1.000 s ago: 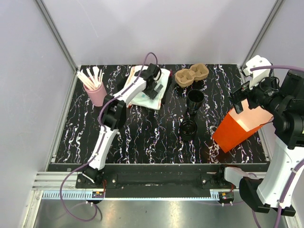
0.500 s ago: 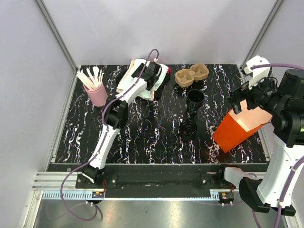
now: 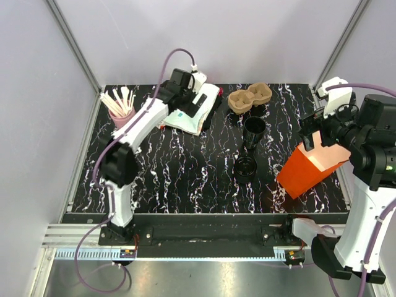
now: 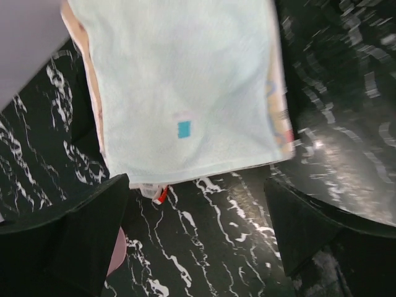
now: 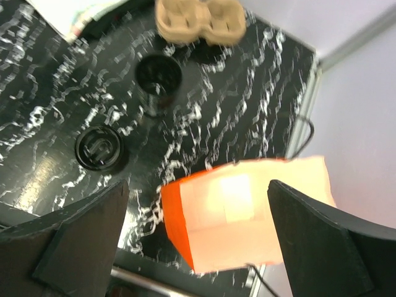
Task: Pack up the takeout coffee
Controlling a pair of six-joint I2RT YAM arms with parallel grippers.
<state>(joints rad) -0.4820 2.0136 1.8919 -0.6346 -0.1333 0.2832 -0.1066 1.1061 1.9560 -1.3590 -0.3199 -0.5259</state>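
Note:
The orange paper bag's rim (image 3: 311,161) (image 5: 187,229) has a side that faces the black lid. My right gripper goes to that side next and closes there.
The takeout coffee, a small black cup (image 3: 253,129), stands upright and uncovered mid-table; it also shows in the right wrist view (image 5: 159,77). A black lid (image 3: 245,166) lies flat in front of it (image 5: 99,147). The brown two-hollow cardboard tray (image 3: 249,97) sits behind the cup (image 5: 198,21). An orange paper bag (image 3: 308,168) stands upright and open at the right (image 5: 247,223). My right gripper (image 3: 313,133) is open and empty above the bag (image 5: 198,247). My left gripper (image 3: 188,94) is open and empty over a white napkin stack (image 3: 193,110) at the back (image 4: 198,247).
A pink cup of wooden stirrers (image 3: 122,117) stands at the back left; its pink side shows in the left wrist view (image 4: 115,255). The napkin stack (image 4: 185,93) fills the upper left wrist view. Grey walls enclose the black marbled table (image 3: 185,179).
My left arm has swung left and risen above the napkin stack, which has shifted slightly. The right arm and the orange bag have barely moved.

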